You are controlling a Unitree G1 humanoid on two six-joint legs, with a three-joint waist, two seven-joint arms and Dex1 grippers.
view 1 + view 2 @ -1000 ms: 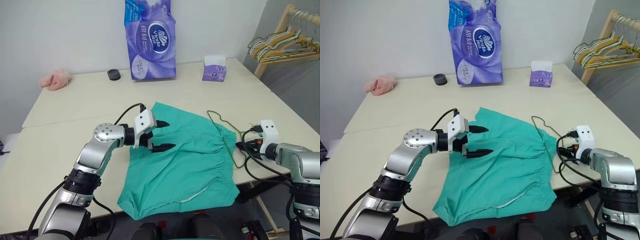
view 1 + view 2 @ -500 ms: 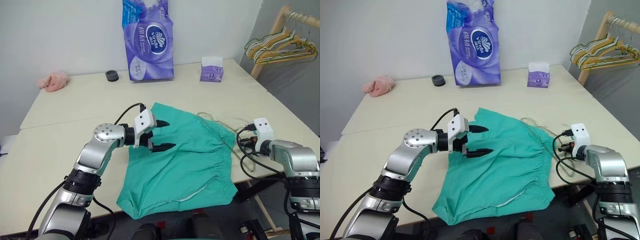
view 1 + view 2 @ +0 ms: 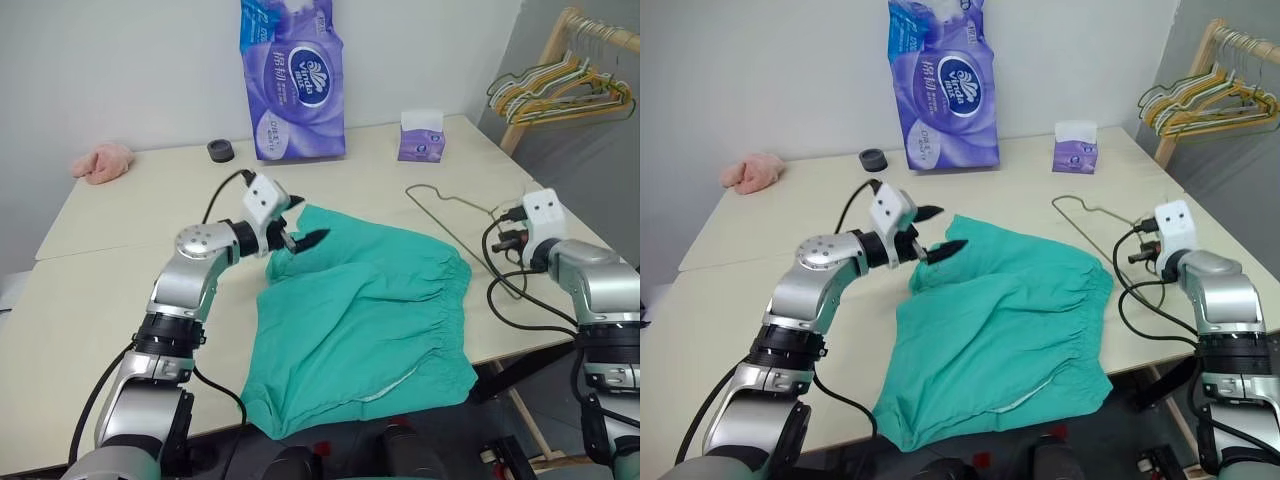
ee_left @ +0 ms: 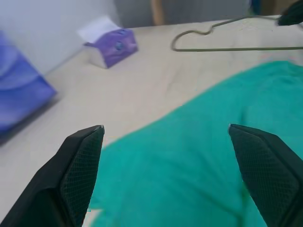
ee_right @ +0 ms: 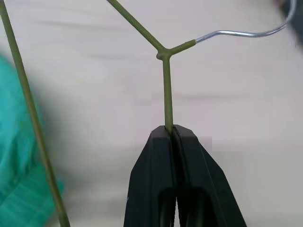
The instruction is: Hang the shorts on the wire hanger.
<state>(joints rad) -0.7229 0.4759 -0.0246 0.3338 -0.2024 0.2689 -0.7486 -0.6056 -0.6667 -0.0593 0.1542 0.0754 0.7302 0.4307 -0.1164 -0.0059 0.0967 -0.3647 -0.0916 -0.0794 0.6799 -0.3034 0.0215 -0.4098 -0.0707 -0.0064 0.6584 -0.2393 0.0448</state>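
Note:
I should use my right gripper to bring the wire hanger over the teal shorts (image 3: 382,260) and pass its other end to my left gripper.
The teal shorts (image 3: 370,320) lie spread on the table (image 3: 100,290), with the gathered waistband toward my right. My left gripper (image 3: 300,232) hovers open over their far left corner, nothing between its fingers (image 4: 80,161). My right gripper (image 5: 169,130) is shut on the wire hanger (image 5: 165,80), pinching the thin olive wire just below its neck. In the left wrist view the wire hanger (image 4: 236,48) reaches past the shorts' far edge, its rounded shoulder end toward the middle of the table. The right gripper (image 3: 505,240) stands beside the waistband, off the cloth.
A tall purple tissue pack (image 3: 295,80), a small purple tissue box (image 3: 420,137) and a black roll (image 3: 221,150) stand along the table's far edge. A pink cloth lump (image 3: 100,160) lies far left. A wooden rack with several hangers (image 3: 560,85) stands at the right.
My right gripper has shut on the wire hanger and risen, drawing it off the shorts. My left gripper has lifted and swung toward the shorts' far corner, still open.

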